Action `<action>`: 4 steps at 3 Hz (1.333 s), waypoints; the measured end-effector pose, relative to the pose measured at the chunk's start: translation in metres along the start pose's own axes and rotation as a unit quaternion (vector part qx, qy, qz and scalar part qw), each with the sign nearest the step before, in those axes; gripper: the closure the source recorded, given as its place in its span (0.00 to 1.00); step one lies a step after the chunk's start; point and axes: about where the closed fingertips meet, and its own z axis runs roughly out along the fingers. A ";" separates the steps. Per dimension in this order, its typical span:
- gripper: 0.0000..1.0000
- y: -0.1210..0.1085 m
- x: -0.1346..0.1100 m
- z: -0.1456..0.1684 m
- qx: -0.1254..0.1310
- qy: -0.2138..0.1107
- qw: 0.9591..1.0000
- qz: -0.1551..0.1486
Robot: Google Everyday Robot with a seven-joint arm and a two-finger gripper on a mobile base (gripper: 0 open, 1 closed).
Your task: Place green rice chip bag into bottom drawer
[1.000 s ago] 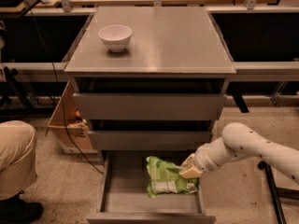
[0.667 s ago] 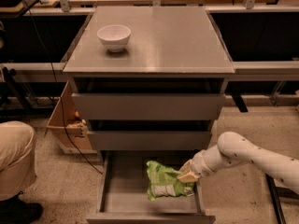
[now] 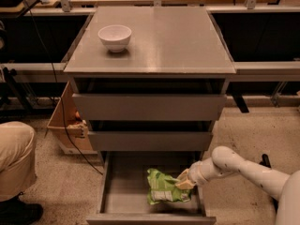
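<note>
Next, I release the green rice chip bag in the middle of the open bottom drawer's inside point(image 3: 150, 193).
My gripper holds the green rice chip bag point(image 3: 163, 188) in the open bottom drawer point(image 3: 123, 187), toward its right side, white panel facing up. My gripper point(image 3: 184, 181) comes in from the right on a white arm and sits at the bag's right edge, just left of the drawer's right wall. It is holding the bag there. The two grey drawers above are only slightly pulled out.
A white bowl point(image 3: 115, 37) stands on the cabinet top point(image 3: 168, 41) at the back left. A cardboard box point(image 3: 68, 125) sits on the floor left of the cabinet. A person's knee in tan trousers point(image 3: 15, 158) is at the left edge.
The arm has reached further left and lower. The bag, still held, has been lowered further into the drawer.
</note>
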 end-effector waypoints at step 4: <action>0.78 -0.043 0.046 0.153 -0.050 -0.046 0.997 0.032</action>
